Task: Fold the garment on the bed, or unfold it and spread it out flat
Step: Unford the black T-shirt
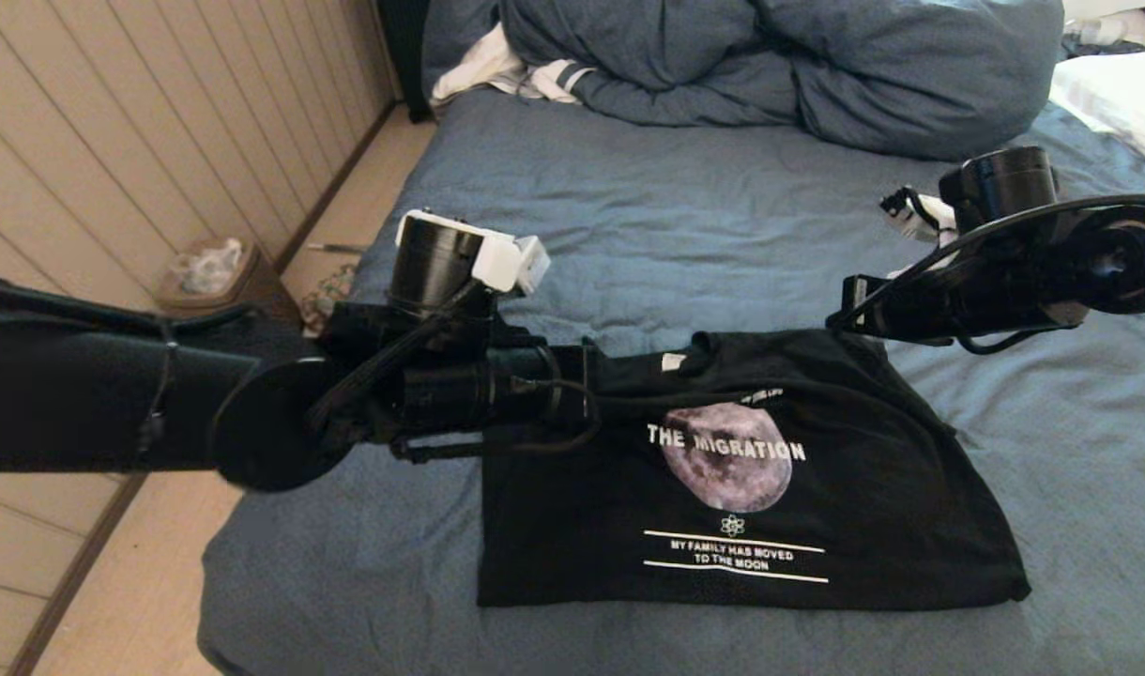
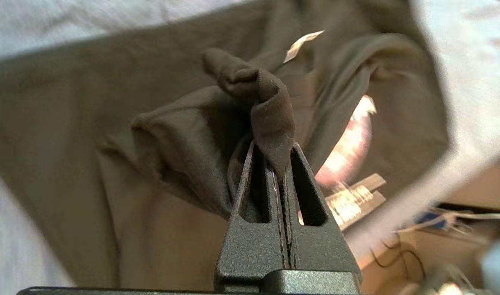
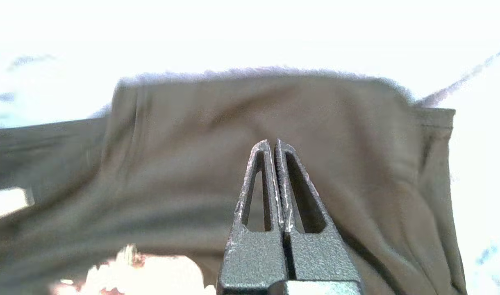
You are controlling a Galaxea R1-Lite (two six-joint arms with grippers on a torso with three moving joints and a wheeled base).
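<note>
I see my right gripper's closed fingers empty above the shirt's shoulder, so next I open them and pinch the cloth there (image 3: 268, 120) before both grippers unfold the top layer of the shirt.
The garment (image 1: 751, 488), a black T-shirt with a moon print and white lettering, lies partly folded on the blue-grey bed (image 1: 676, 216), near its front edge. My left arm reaches in from the left to the shirt's upper left part by the collar. The left gripper (image 2: 273, 148) is shut on a pinched ridge of the black cloth (image 2: 270, 110), which stands up from the rest. My right gripper (image 3: 273, 142) hovers over the shirt's upper right part (image 1: 840, 319), shut, with nothing between its fingers. The shirt's lower half lies flat.
A bunched blue-grey duvet (image 1: 770, 66) fills the head of the bed, with a white striped cloth (image 1: 516, 70) beside it and a white pillow (image 1: 1126, 94) at the far right. Left of the bed are wooden floor, a panelled wall and a small bin (image 1: 211, 272).
</note>
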